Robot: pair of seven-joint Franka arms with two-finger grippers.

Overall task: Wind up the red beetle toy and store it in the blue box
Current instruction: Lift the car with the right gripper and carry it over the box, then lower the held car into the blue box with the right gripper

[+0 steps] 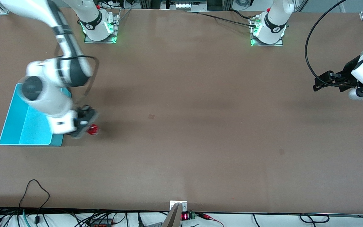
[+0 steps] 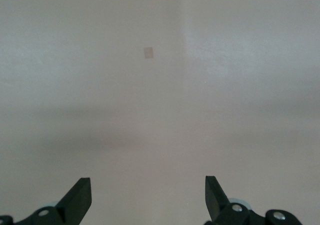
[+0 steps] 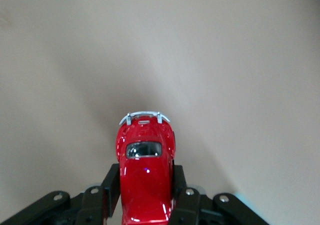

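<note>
The robot's right gripper needs to set the red beetle toy down in the blue box's half [image 1: 52,104] nearer the robot's base, by the box's side facing the table's middle.
My right gripper [image 1: 88,127] is shut on the red beetle toy [image 1: 92,129] and holds it over the brown table, just beside the blue box [image 1: 17,123]. In the right wrist view the glossy red beetle toy [image 3: 146,170] sits between my two black fingers [image 3: 111,187], its silvery bumper pointing away from the wrist. The blue box lies at the right arm's end of the table, partly hidden by the right arm. My left gripper [image 1: 323,82] is open and empty, up at the left arm's end of the table; its fingers [image 2: 80,197] stand wide apart over bare table.
A small darker patch [image 1: 151,116] marks the middle of the table and shows in the left wrist view [image 2: 148,52]. Cables and a small display [image 1: 184,216] lie along the table edge nearest the front camera. The arm bases stand at the edge farthest from it.
</note>
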